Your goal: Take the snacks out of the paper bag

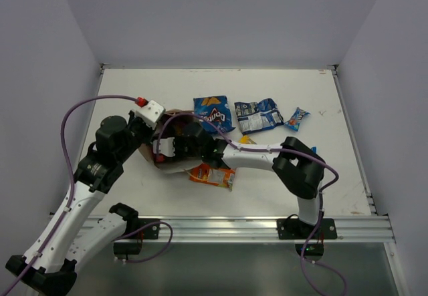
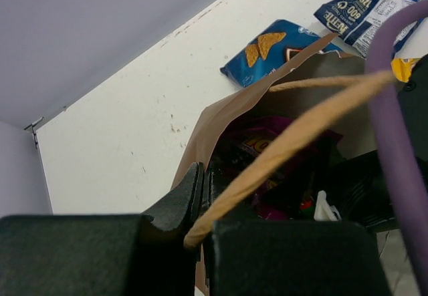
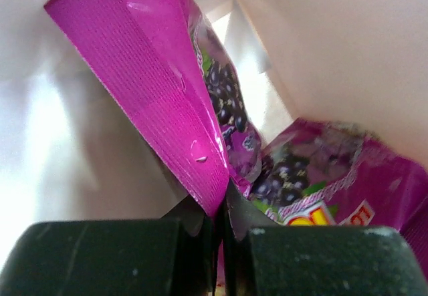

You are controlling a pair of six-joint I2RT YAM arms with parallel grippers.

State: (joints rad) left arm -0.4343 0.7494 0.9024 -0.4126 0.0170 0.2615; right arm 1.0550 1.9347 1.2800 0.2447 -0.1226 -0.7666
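Observation:
The magenta pouch, still inside the brown paper bag, will be let go of by my right gripper on the bare table [image 1: 291, 91], just behind the small blue wrapper.
The brown paper bag [image 1: 171, 164] stands upright at the table's centre-left, mouth upward. My left gripper [image 2: 204, 186] is shut on the bag's rim [image 2: 221, 119]; its twisted paper handle [image 2: 294, 135] crosses in front. My right gripper [image 1: 179, 142] is inside the bag, shut on the sealed edge of a magenta pouch [image 3: 174, 95]. A second magenta pouch [image 3: 328, 176] lies behind it in the bag. On the table lie a blue chip bag [image 1: 212, 111], a blue-white packet [image 1: 257, 115], a small blue wrapper [image 1: 297, 117], an orange packet [image 1: 212, 175] and a yellow bar [image 1: 245, 139].
White walls close in the table on the left, back and right. A purple cable [image 1: 80, 109] loops over the left arm. The right arm [image 1: 294, 166] stretches across the table's front toward the bag.

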